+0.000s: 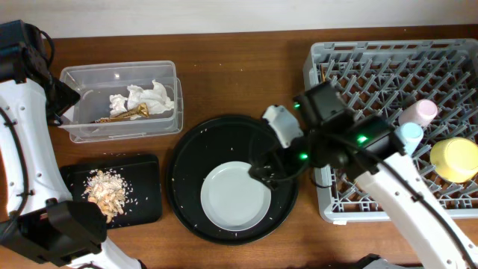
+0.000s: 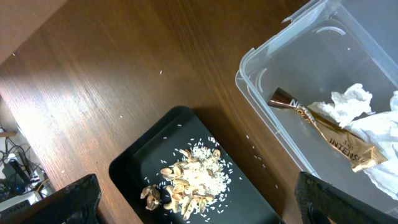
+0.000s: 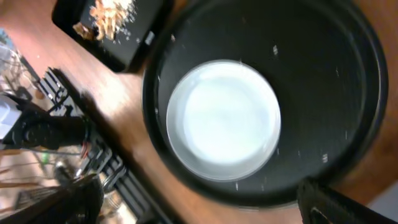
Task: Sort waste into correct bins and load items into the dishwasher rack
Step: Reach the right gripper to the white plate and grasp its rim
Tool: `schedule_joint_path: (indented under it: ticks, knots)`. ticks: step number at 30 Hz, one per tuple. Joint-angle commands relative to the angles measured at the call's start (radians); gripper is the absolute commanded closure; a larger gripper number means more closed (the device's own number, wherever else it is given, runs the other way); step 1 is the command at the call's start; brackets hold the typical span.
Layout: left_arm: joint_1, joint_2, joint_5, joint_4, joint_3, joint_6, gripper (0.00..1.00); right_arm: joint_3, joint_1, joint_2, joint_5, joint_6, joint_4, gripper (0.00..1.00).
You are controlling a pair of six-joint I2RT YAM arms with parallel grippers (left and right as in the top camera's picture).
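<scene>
The plate's rim (image 1: 267, 182) (image 3: 277, 138), on the side toward the dishwasher rack, is the next thing for my right gripper to close on, so that it can lift the pale grey plate.
A pale grey plate (image 1: 235, 196) lies in the large round black tray (image 1: 187, 161); it also shows in the right wrist view (image 3: 224, 118). My right gripper (image 1: 272, 168) (image 3: 199, 199) is open and empty, above the plate's right edge. The clear tub (image 1: 75, 133) (image 2: 261, 99) holds white napkins (image 1: 146, 99) (image 2: 348, 106) and a gold-brown wrapper (image 1: 131, 113) (image 2: 329, 134). The flat black tray (image 1: 146, 187) (image 2: 149, 155) holds food scraps with rice (image 1: 106, 190) (image 2: 193, 180). My left gripper (image 1: 63, 104) (image 2: 196, 196) is open and empty at the clear tub's left end. The dishwasher rack (image 1: 321, 60) holds a pink cup (image 1: 418, 112), a light-blue cup (image 1: 409, 136) and a yellow bowl (image 1: 454, 158). I can make out the chopsticks at the back left of the dishwasher rack, partly hidden by the right arm.
Stray rice grains dot the round tray and the wooden table (image 1: 246, 75). The right arm (image 1: 403, 194) crosses the rack's front left part. The left arm (image 1: 30, 149) runs along the table's left edge.
</scene>
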Motion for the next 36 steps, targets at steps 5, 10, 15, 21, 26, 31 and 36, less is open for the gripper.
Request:
schedule_joint_path:
  ticks: [5, 10, 15, 21, 26, 31, 36]
  knots:
    - [0.003, -0.004, -0.007, -0.002, 0.009, -0.003, 0.01, -0.043, 0.115, 0.200, 0.242, 0.183, 0.066, 0.08]
    - [0.003, -0.004, -0.007, -0.002, 0.009, -0.003, 0.01, -0.043, 0.116, 0.369, 0.242, 0.193, 0.091, 0.18]
    - [0.003, -0.004, -0.007, -0.002, 0.009, -0.003, 0.01, -0.043, 0.116, 0.483, 0.243, 0.192, 0.093, 0.39]
    - [0.003, -0.004, -0.007, -0.002, 0.009, -0.003, 0.01, -0.044, 0.115, 0.579, 0.319, 0.193, 0.100, 0.48]
    - [0.003, -0.004, -0.007, -0.002, 0.009, -0.003, 0.01, -0.044, 0.114, 0.613, 0.321, 0.193, 0.127, 0.48]
    - [0.003, -0.004, -0.007, -0.002, 0.009, -0.003, 0.01, -0.044, 0.114, 0.618, 0.348, 0.193, 0.141, 0.47]
    - [0.003, -0.004, -0.007, -0.002, 0.009, -0.003, 0.01, -0.044, 0.114, 0.625, 0.359, 0.196, 0.154, 0.48]
